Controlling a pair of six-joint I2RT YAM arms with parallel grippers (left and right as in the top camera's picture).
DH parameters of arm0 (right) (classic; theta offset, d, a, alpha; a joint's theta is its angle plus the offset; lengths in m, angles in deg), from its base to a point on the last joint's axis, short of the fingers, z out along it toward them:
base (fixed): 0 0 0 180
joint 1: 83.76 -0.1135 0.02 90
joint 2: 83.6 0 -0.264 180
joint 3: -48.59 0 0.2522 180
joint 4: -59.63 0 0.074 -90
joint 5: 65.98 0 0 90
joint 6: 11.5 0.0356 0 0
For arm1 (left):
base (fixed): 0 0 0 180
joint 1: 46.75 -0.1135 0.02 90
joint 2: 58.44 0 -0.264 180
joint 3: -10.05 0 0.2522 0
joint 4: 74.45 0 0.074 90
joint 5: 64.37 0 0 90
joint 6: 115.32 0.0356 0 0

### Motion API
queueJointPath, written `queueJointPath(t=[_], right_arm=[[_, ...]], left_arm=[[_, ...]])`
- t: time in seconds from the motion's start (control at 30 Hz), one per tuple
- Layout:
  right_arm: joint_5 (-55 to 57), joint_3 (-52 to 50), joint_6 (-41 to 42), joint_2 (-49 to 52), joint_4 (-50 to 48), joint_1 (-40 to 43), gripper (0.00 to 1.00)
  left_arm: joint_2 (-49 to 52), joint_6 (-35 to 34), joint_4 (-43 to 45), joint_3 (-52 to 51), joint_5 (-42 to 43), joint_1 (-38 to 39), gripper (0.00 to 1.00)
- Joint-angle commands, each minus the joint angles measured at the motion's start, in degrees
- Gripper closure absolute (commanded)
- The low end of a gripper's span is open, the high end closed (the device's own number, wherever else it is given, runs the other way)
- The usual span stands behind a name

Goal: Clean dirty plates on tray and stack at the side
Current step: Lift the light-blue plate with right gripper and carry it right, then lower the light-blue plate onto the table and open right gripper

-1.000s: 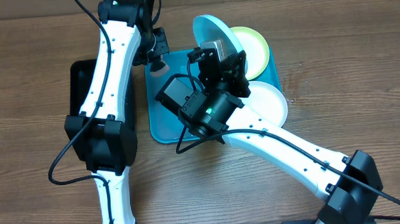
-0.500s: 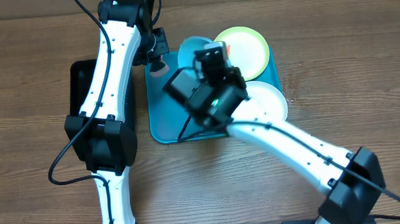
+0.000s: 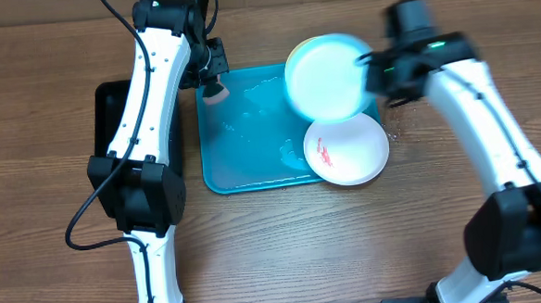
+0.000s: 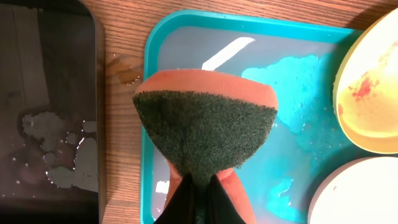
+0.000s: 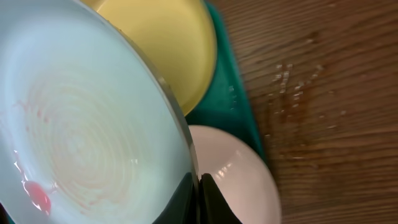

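Observation:
I need to use my right gripper to set the light blue plate, now raised over the turquoise tray, down on the bare wooden table [image 3: 419, 95] [image 5: 360, 74], beside the turquoise tray.
My right gripper [image 3: 370, 77] is shut on the rim of the light blue plate [image 3: 327, 77] and holds it raised and tilted over the turquoise tray [image 3: 252, 162]. In the right wrist view [image 5: 198, 186] the plate [image 5: 81, 124] shows faint pink smears and one red spot. The yellow-green plate [image 5: 168, 43] lies beneath it at the tray's far right and has red smears in the left wrist view [image 4: 370, 93]. The white plate [image 3: 346, 150] with a red smear sits at the tray's near right. My left gripper [image 3: 213, 80] is shut on an orange-and-green sponge [image 4: 205, 124] over the tray's far left corner.
A black tray [image 3: 111, 113] with water puddles lies left of the turquoise tray. The turquoise tray's floor [image 4: 292, 81] is wet. Water drops [image 3: 403, 117] dot the wooden table right of the tray. My left arm stretches along the black tray.
My right arm has swung from over the tray's middle to the right, carrying the light blue plate with it. The white plate is uncovered. My left arm has not moved.

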Motion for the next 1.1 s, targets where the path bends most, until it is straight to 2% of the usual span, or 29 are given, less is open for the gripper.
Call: queueJointPath(t=[0.0, 0.13, 0.33, 0.7, 1.07], right_arm=[[-7.63, 0.33, -2.23, -0.33, -0.98, 8.24, 0.96], [-7.67, -0.44, -2.93, 1.36, -2.43, 17.14, 0.96], [-7.65, -0.9, -3.5, 5.51, -4.13, 23.91, 0.96], [-6.51, -0.9, -3.87, 15.54, -3.69, 25.81, 0.96], [-0.28, -1.99, -2.12, 16.94, -4.42, 25.86, 0.96]], left_arm=[[0.09, -0.79, 0.09, -0.07, 0.55, 0.87, 0.96], [0.09, -0.79, 0.07, -0.07, 0.46, 1.01, 0.96], [0.09, -0.79, 0.09, -0.07, 0.17, 1.11, 0.96], [0.09, -0.79, 0.07, -0.07, 0.17, 1.11, 0.96], [0.09, -0.76, 0.07, -0.07, 0.17, 1.11, 0.96]])
